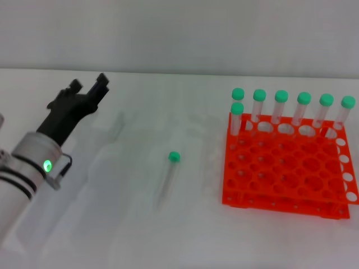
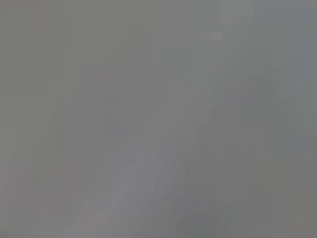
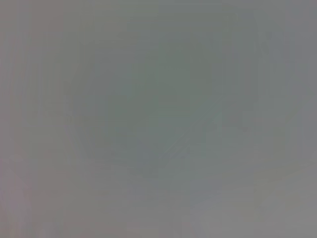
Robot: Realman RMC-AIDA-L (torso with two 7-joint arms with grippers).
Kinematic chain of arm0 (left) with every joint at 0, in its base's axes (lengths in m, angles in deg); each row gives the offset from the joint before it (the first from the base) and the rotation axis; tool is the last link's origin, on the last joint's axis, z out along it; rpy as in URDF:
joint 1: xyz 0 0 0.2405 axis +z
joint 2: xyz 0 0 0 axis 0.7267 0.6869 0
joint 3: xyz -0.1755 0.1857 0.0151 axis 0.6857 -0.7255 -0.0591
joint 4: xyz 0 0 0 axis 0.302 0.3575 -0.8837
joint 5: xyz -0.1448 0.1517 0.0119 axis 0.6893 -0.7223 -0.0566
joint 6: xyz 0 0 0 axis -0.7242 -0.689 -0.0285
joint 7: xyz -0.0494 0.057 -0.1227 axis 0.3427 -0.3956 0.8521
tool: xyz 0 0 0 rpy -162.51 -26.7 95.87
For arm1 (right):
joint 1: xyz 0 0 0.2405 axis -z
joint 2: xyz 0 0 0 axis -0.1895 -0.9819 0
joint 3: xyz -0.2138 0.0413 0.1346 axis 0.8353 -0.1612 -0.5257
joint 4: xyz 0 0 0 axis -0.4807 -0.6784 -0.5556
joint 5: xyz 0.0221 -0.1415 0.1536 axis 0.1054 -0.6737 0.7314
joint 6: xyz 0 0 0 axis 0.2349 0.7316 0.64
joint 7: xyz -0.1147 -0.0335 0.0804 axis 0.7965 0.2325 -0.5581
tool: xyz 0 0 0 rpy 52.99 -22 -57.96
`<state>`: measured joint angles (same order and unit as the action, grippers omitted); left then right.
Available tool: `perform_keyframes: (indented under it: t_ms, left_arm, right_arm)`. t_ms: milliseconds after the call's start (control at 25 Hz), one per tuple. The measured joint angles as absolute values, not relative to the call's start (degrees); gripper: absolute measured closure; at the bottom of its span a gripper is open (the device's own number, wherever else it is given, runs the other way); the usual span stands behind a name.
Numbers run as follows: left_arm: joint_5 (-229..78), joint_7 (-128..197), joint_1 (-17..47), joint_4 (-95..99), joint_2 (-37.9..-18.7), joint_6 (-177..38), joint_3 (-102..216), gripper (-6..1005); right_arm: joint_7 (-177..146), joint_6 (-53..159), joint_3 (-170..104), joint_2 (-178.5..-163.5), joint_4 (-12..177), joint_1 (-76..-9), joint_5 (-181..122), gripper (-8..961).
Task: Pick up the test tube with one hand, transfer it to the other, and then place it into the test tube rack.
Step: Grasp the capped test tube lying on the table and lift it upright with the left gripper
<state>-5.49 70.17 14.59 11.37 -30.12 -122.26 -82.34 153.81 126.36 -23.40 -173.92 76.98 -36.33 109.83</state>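
I need to close my left gripper on the lower half of the lying test tube's clear body (image 1: pixel 164 189), nearer its closed end than its green cap.
A clear test tube (image 1: pixel 167 178) with a green cap lies flat on the white table, cap toward the back. The orange-red test tube rack (image 1: pixel 283 168) stands to its right, with several green-capped tubes (image 1: pixel 280 109) upright along its back row. My left gripper (image 1: pixel 88 89) hovers at the left of the table, well to the left of the lying tube and apart from it, holding nothing. My right gripper is out of view. Both wrist views show only plain grey.
The white table (image 1: pixel 112 224) spreads around the tube and rack. A pale wall runs along the back edge.
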Motion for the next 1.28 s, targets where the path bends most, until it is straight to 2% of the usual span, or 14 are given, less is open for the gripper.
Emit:
perform_keyframes:
  t_ms: [160, 200, 240, 400, 600, 920, 1160, 1280]
  left_arm:
    - [-16.3, 89.6, 9.3, 5.0, -26.6, -121.8, -82.4, 219]
    - [-23.7, 101.5, 5.7, 0.4, -24.7, -122.2, -82.4, 220]
    - [-23.7, 101.5, 5.7, 0.4, -24.7, -122.2, -82.4, 220]
    - [-36.3, 120.4, -1.4, -9.6, -22.06, -124.1, -85.3, 221]
    - [-42.7, 138.6, -8.5, -21.4, -21.57, -129.0, -99.6, 223]
    - [-68.8, 157.5, -20.0, -29.4, -20.79, -141.6, -100.7, 225]
    - [-84.9, 167.8, -27.6, -29.2, -21.33, -146.0, -100.7, 227]
    - [-92.3, 172.7, -31.2, -29.1, -22.6, -147.3, -100.7, 228]
  right_arm:
    - [153.6, 126.4, -23.0, -174.06, 77.0, -36.9, 109.8, 96]
    - [153.6, 126.4, -23.0, -174.08, 77.0, -36.9, 109.8, 96]
    - [153.6, 126.4, -23.0, -174.08, 77.0, -37.0, 109.8, 96]
    - [153.6, 126.5, -23.0, -174.11, 76.9, -37.5, 109.8, 96]
    - [153.6, 126.5, -23.0, -174.13, 76.7, -37.7, 109.8, 96]
    - [153.6, 126.7, -23.4, -174.09, 76.7, -37.9, 109.8, 96]
    - [153.6, 126.7, -23.6, -173.95, 76.9, -37.7, 109.8, 96]
    - [153.6, 126.6, -23.6, -173.88, 77.0, -37.8, 109.8, 96]
